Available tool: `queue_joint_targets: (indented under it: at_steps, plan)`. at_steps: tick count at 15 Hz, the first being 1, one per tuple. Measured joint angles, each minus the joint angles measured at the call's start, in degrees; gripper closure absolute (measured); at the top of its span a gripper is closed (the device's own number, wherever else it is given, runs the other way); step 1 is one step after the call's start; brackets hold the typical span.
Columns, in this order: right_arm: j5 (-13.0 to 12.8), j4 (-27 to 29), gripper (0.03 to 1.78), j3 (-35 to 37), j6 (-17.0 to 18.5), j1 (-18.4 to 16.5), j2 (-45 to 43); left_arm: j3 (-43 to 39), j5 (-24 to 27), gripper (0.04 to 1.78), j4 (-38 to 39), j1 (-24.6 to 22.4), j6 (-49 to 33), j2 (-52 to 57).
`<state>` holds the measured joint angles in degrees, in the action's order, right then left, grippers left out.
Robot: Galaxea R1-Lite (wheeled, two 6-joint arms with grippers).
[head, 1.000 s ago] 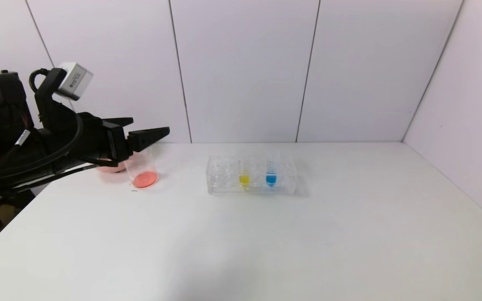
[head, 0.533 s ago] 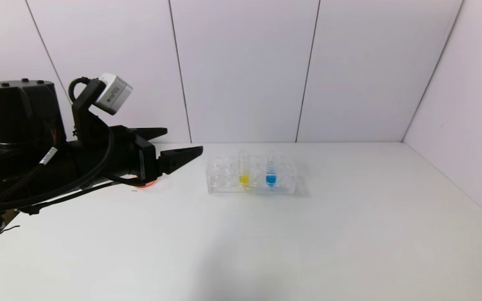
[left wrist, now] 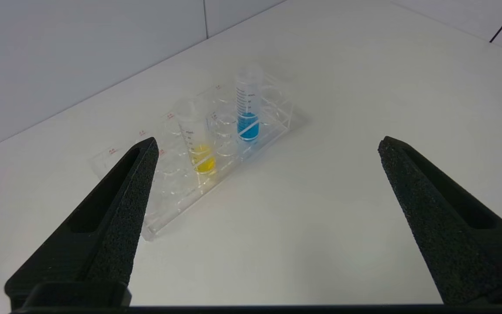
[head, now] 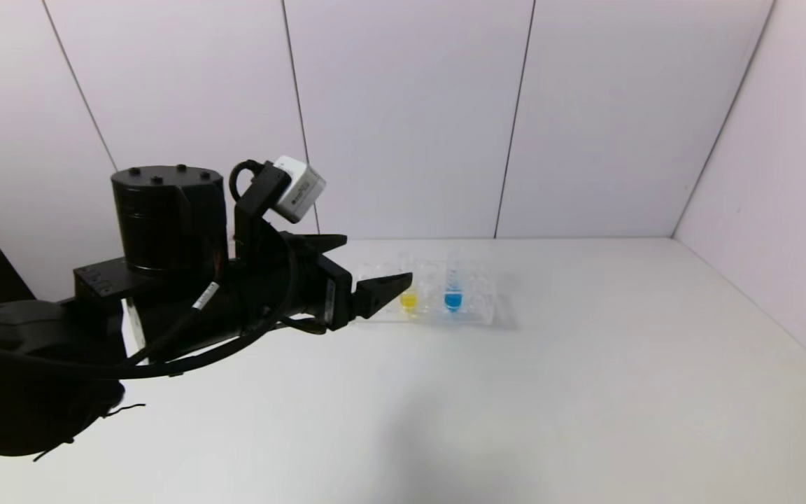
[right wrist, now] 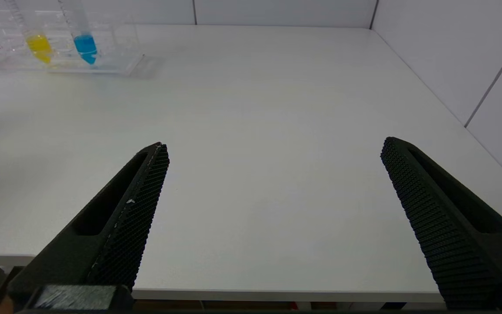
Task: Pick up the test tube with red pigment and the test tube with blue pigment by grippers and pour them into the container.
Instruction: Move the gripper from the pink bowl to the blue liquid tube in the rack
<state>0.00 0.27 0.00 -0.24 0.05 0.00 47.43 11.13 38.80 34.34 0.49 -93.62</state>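
Observation:
Next, my left gripper grips the test tube with blue pigment on the clear upper part (head: 453,277) (left wrist: 248,96), between its liquid and the test tube's rim.
The test tube with blue pigment (head: 453,290) stands upright in a clear rack (head: 480,308) at the back middle of the table; it also shows in the left wrist view (left wrist: 248,109) and the right wrist view (right wrist: 83,30). My left gripper (head: 368,269) is open and empty, in front of the rack's left half; in its own view (left wrist: 267,144) the tubes lie ahead between its wide-spread fingers. My right gripper (right wrist: 276,147) is open and empty over the table's front edge, out of the head view. The red-pigment tube and the container are hidden.
A tube with yellow liquid (head: 408,297) stands in the rack left of the blue one (left wrist: 198,144). My left arm (head: 165,301) covers the back left of the table. White walls close the back and the right side.
My left arm has swung right, from the beaker with red liquid towards the rack. It now hides the beaker and the pink bowl. The gripper stays open.

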Motion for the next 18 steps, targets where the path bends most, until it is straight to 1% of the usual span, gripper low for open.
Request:
queue_joint_targets:
  at_steps: [2, 3, 5, 9, 14, 18]
  plan:
    - [0.0, 0.0, 0.04, 0.0, 0.0, 0.0, 0.0, 1.0, -3.6, 0.06, 4.0, 2.5, -0.2, -3.8]
    - [0.0, 0.0, 0.04, 0.0, 0.0, 0.0, 0.0, 1.9, -5.3, 0.06, 4.7, 3.7, -0.3, -5.5]
    - [0.0, 0.0, 0.04, 0.0, 0.0, 0.0, 0.0, 3.9, -9.2, 0.06, 5.0, 6.1, -1.0, -8.7]
    - [0.0, 0.0, 0.04, 0.0, 0.0, 0.0, 0.0, 8.9, -16.1, 0.06, 5.0, 9.6, -2.7, -15.0]
    - [0.0, 0.0, 0.04, 0.0, 0.0, 0.0, 0.0, 15.5, -22.8, 0.06, 5.1, 12.1, -5.1, -22.6]
    - [0.0, 0.0, 0.04, 0.0, 0.0, 0.0, 0.0, 21.0, -30.6, 0.06, 5.1, 12.8, -5.3, -28.2]
